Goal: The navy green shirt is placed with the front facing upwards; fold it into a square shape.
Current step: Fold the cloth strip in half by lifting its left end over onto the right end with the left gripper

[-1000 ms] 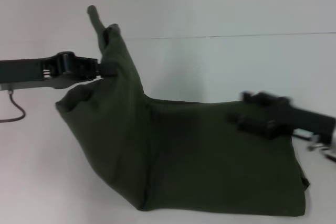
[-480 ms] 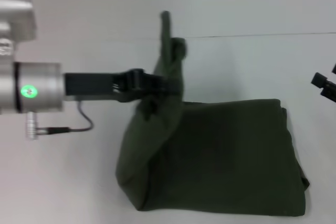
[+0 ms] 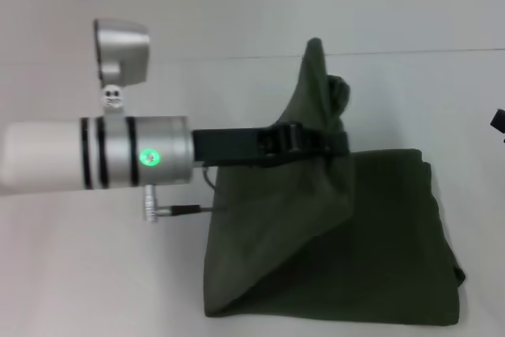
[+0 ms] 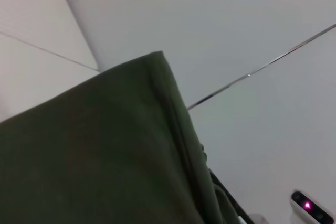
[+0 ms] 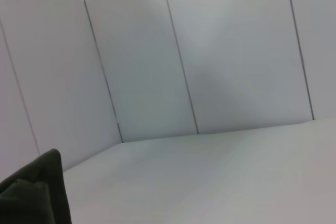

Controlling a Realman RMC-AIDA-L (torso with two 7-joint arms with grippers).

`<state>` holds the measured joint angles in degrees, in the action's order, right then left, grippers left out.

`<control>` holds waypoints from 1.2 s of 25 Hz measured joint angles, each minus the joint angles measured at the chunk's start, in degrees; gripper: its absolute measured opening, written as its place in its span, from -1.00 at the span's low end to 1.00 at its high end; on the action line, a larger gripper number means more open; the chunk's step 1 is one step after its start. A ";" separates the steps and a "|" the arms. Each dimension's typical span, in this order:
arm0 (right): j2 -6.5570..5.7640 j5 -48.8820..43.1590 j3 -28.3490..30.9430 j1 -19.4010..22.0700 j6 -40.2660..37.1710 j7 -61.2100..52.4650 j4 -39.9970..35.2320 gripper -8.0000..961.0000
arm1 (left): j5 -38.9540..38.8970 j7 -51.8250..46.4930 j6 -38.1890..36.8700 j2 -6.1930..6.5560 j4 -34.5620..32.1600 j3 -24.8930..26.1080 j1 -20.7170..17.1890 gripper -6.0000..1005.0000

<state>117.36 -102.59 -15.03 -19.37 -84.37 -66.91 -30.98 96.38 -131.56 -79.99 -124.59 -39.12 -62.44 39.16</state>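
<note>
My left gripper has the shirt's raised part. It will let go of it on the flat part's far corner (image 3: 405, 147), the one toward my right gripper.
The navy green shirt (image 3: 379, 234) lies folded on the white table (image 3: 95, 274), plain green side up, with no lettering showing. My left gripper (image 3: 335, 144) reaches in from the left and is shut on the shirt's left part. It holds that part up in a peak above the flat part, which sags down to the front left corner. The shirt covers the lower left part of the left wrist view (image 4: 94, 150), and a corner of it shows in the right wrist view (image 5: 31, 192). My right gripper (image 3: 499, 122) is just in view at the far right edge, away from the shirt.
A thin seam (image 3: 442, 52) runs across the table behind the shirt. A small white object with a pink light (image 4: 310, 205) shows in the left wrist view. Bare table lies left of and behind the shirt.
My left gripper has carried the lifted shirt part rightwards, from the left side to over the middle. My right gripper has drawn back from above the shirt to the right edge.
</note>
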 joint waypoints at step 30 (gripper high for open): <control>0.03 -0.67 -2.27 -0.11 -0.24 -0.01 0.18 0.74 | -23.36 13.74 7.28 0.36 10.83 -15.91 2.76 -0.29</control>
<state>117.40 -103.26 -17.29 -19.48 -84.61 -66.91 -30.80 73.01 -117.81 -72.72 -124.23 -28.29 -78.34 41.93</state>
